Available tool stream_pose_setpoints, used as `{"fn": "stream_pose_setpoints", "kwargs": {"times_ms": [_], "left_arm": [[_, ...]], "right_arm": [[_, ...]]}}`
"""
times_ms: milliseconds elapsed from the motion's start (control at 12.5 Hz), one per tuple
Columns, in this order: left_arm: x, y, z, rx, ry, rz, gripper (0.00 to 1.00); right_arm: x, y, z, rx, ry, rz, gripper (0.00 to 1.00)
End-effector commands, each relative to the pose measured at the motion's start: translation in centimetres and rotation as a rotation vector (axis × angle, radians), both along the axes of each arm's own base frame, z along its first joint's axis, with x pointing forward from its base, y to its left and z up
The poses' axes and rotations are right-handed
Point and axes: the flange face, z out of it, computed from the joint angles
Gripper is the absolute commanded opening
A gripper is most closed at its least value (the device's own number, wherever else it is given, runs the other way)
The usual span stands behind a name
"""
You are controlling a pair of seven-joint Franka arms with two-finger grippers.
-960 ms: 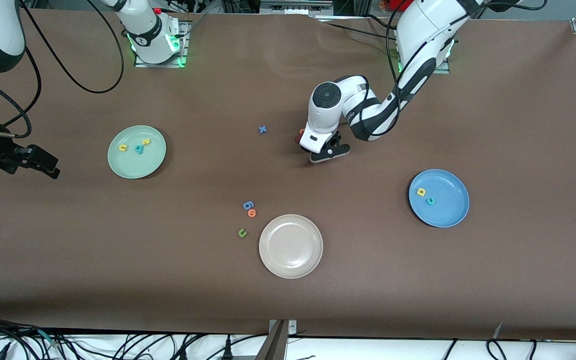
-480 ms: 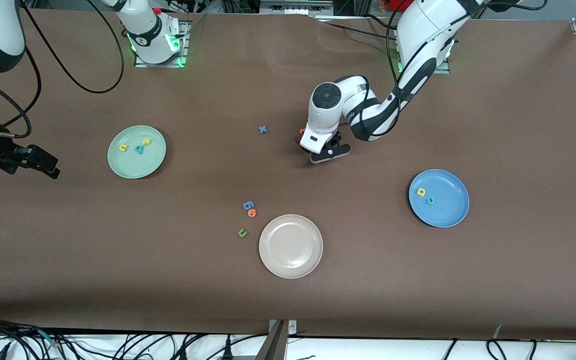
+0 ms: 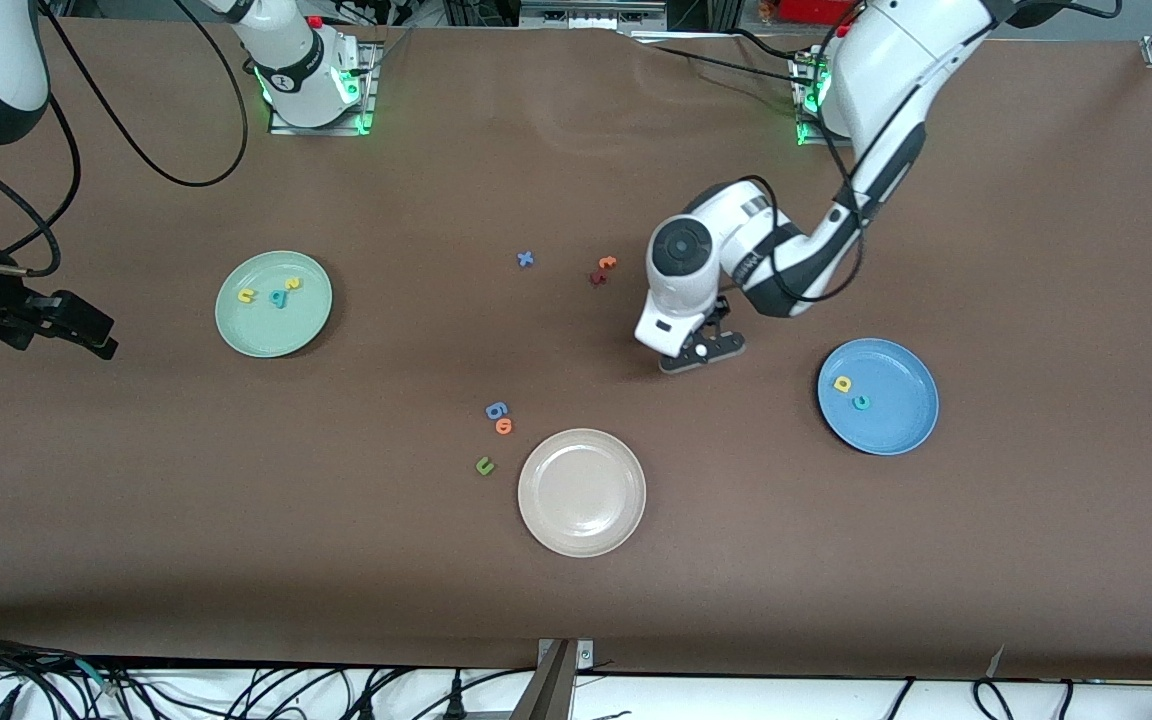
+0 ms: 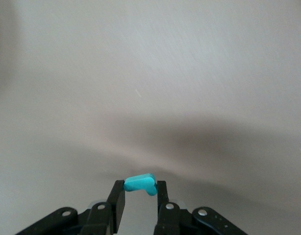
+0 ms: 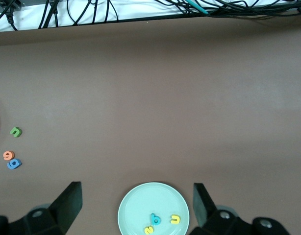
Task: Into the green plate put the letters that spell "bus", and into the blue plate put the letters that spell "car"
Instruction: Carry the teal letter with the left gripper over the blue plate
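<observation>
The robot's left hand will release the teal r, now hanging over bare table, between the teal c and the blue plate's rim [image 3: 865, 433] farthest from the left arm's base.
My left gripper [image 3: 701, 352] is shut on the teal r [image 4: 139, 184] and hangs over bare table between the orange t [image 3: 606, 263] and the blue plate [image 3: 898, 428]. In that plate lie the yellow a [image 3: 842, 384] and the teal c [image 3: 861, 402]. The green plate [image 3: 273, 332] toward the right arm's end holds the yellow u [image 3: 247, 296], the teal b [image 3: 279, 297] and the yellow s [image 3: 292, 284]. My right gripper [image 3: 106, 343] waits open beside the green plate, at the table's edge. Its wrist view shows the same plate [image 5: 153, 198] between the spread fingers.
A beige plate [image 3: 581, 530] sits nearest the front camera. Beside it lie a blue 6-like letter [image 3: 496, 410], an orange o [image 3: 504, 426] and a dark green u [image 3: 484, 465]. A blue x [image 3: 525, 259] and a dark red letter [image 3: 597, 277] lie by the orange t.
My left gripper has moved from beside the orange t toward the blue plate, carrying the teal r. The orange t and the dark red letter now show. The right arm stayed put.
</observation>
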Motion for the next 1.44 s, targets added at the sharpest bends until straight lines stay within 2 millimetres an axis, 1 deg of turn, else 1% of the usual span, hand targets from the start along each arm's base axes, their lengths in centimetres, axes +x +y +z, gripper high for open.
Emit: {"fn": "stream_pose_setpoints", "kwargs": {"times_ms": [0, 80, 160, 320, 400, 560, 720, 800, 880, 1040, 1120, 1200, 1280, 1360], "left_arm": [[3.9, 4.8, 2.2, -0.018, 0.047, -0.062, 0.21], [4.8, 6.9, 2.5, -0.024, 0.064, -0.099, 0.21], [5.8, 8.8, 3.3, -0.034, 0.065, -0.143, 0.21], [7.1, 12.3, 3.6, -0.051, 0.103, -0.23, 0.21], [7.5, 13.7, 3.7, -0.061, 0.117, -0.284, 0.21], [8.8, 17.7, 3.8, -0.091, 0.137, -0.4, 0.21], [9.8, 20.8, 4.0, -0.11, 0.151, -0.501, 0.21], [10.0, 22.0, 4.0, -0.118, 0.166, -0.568, 0.21], [10.0, 22.7, 3.4, -0.134, 0.191, -0.665, 0.21], [10.3, 24.8, 2.8, -0.142, 0.219, -0.766, 0.21], [10.5, 25.7, 2.6, -0.131, 0.234, -0.835, 0.22], [10.5, 26.1, 2.2, -0.114, 0.247, -0.881, 0.26], [10.6, 26.6, 1.8, -0.083, 0.262, -0.929, 0.46], [10.7, 27.3, 1.5, -0.081, 0.275, -0.977, 0.88]], "right_arm": [[0.0, -0.2, 0.8, 0.019, -0.014, -0.009, 1.0], [-0.1, -0.2, 0.9, 0.02, -0.017, -0.009, 1.0], [-0.1, -0.2, 1.0, 0.021, -0.017, -0.009, 1.0], [-0.3, -0.2, 1.3, 0.02, -0.02, -0.009, 1.0], [-0.3, -0.3, 1.4, 0.02, -0.022, -0.009, 1.0], [-0.3, -0.4, 1.4, 0.021, -0.022, -0.011, 1.0], [-0.3, -0.4, 1.4, 0.021, -0.022, -0.011, 1.0], [-0.3, -0.5, 1.4, 0.021, -0.023, -0.012, 1.0], [-0.3, -0.4, 1.4, 0.021, -0.023, -0.011, 1.0], [-0.3, -0.4, 1.4, 0.021, -0.023, -0.011, 1.0], [-0.3, -0.5, 1.4, 0.021, -0.023, -0.012, 1.0], [-0.2, -0.5, 1.3, 0.02, -0.023, -0.014, 1.0], [-0.2, -0.5, 1.3, 0.019, -0.022, -0.012, 1.0], [-0.2, -0.6, 1.3, 0.019, -0.023, -0.015, 1.0]]}}
